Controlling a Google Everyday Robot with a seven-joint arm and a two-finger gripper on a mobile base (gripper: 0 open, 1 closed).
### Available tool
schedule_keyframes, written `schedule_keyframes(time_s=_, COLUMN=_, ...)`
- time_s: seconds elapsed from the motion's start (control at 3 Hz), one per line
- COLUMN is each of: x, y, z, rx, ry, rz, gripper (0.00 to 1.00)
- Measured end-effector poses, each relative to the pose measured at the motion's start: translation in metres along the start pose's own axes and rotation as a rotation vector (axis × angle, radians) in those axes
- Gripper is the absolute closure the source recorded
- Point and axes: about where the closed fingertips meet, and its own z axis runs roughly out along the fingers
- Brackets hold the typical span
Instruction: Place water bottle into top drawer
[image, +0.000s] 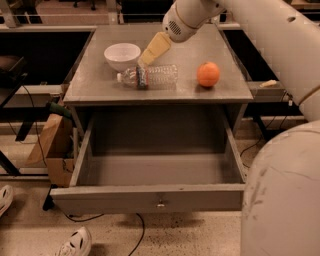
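Note:
Next, my gripper goes to the water bottle's middle (151, 77) and closes there, between its cap and its bottom end.
The water bottle (156, 76) lies on its side on the grey table top (220, 45), cap pointing left, with a dark label band near the neck. My gripper (149, 54) hangs tilted from the white arm, its tip just above and behind the bottle's neck end, between the bottle and the bowl. I cannot tell whether it touches the bottle. The top drawer (150, 198) is pulled fully out below the table. Its grey box is empty and a small metal knob sits at the centre of the front panel.
A white bowl (122, 54) stands on the table left of my gripper. An orange (208, 74) sits to the right of the bottle. My white arm fills the right side. A cardboard box (50, 147) and cables lie on the floor at left.

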Motion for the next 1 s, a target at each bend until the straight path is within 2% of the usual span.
schedule_keyframes(time_s=0.67, x=0.001, y=-0.001, z=0.037, rx=0.079, ry=0.009, rz=0.004, gripper=0.0)
schedule_keyframes(time_s=1.0, x=0.013, y=0.008, z=0.061, rx=0.087, ry=0.013, rz=0.005, gripper=0.0)
